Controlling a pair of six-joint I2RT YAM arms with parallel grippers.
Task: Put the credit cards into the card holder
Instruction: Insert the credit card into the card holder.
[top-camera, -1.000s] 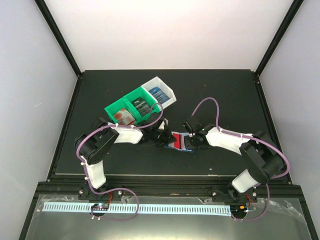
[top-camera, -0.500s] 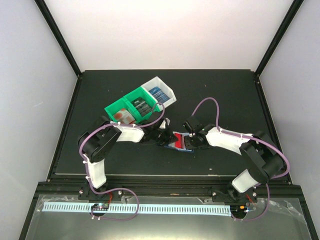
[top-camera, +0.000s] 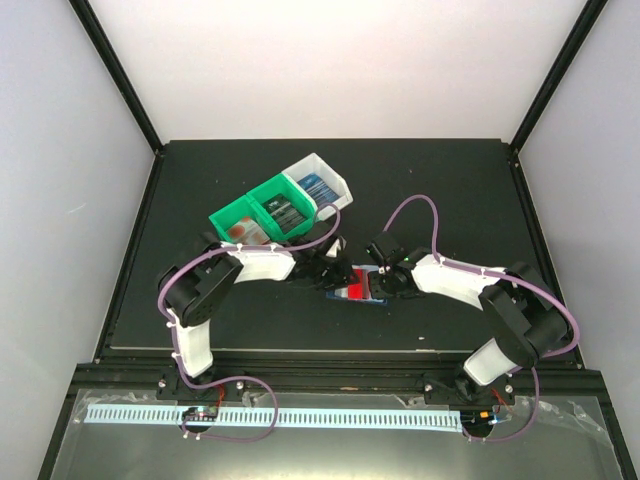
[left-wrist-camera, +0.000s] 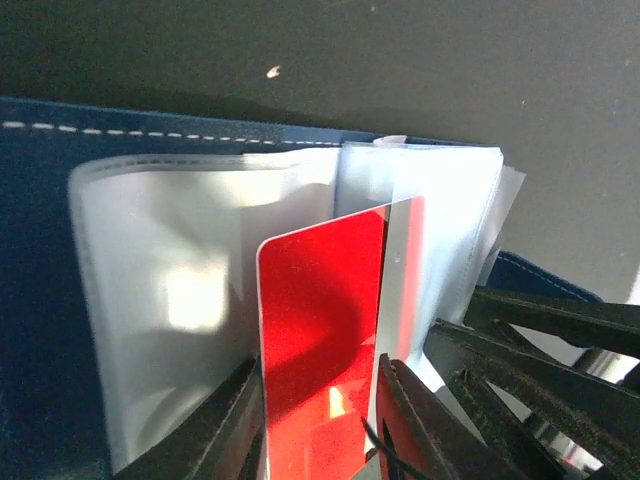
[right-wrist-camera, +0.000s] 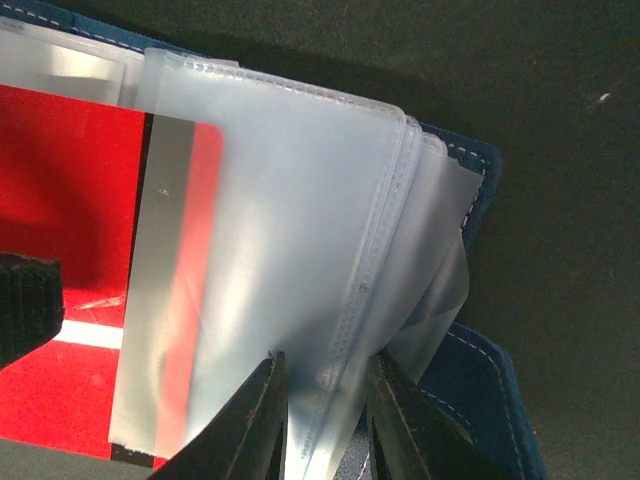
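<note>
The red card is in the sleeve only up to its grey stripe, so my left gripper should grab it again nearer its exposed edge (left-wrist-camera: 267, 300) and push it in deeper.
The card holder (top-camera: 362, 296) lies open on the dark table between both arms, its blue cover (left-wrist-camera: 40, 300) under clear plastic sleeves (left-wrist-camera: 170, 300). A red credit card (left-wrist-camera: 320, 340) with a grey stripe rests partly inside a sleeve. My left gripper (left-wrist-camera: 320, 430) stands open over the card's near end, one finger on each side of it. My right gripper (right-wrist-camera: 325, 410) is shut on the stack of clear sleeves (right-wrist-camera: 300, 220) at the holder's right edge, and the red card (right-wrist-camera: 70, 180) shows through them. More cards lie in the bin.
A green-and-white three-compartment bin (top-camera: 262, 200) stands behind the left arm with cards in its compartments. The right gripper's black fingers (left-wrist-camera: 540, 350) reach in close beside the left gripper. Purple cables loop above both arms.
The left gripper's jaws have parted and let go of the red card, which is still between them. The right gripper has held still on the sleeves.
</note>
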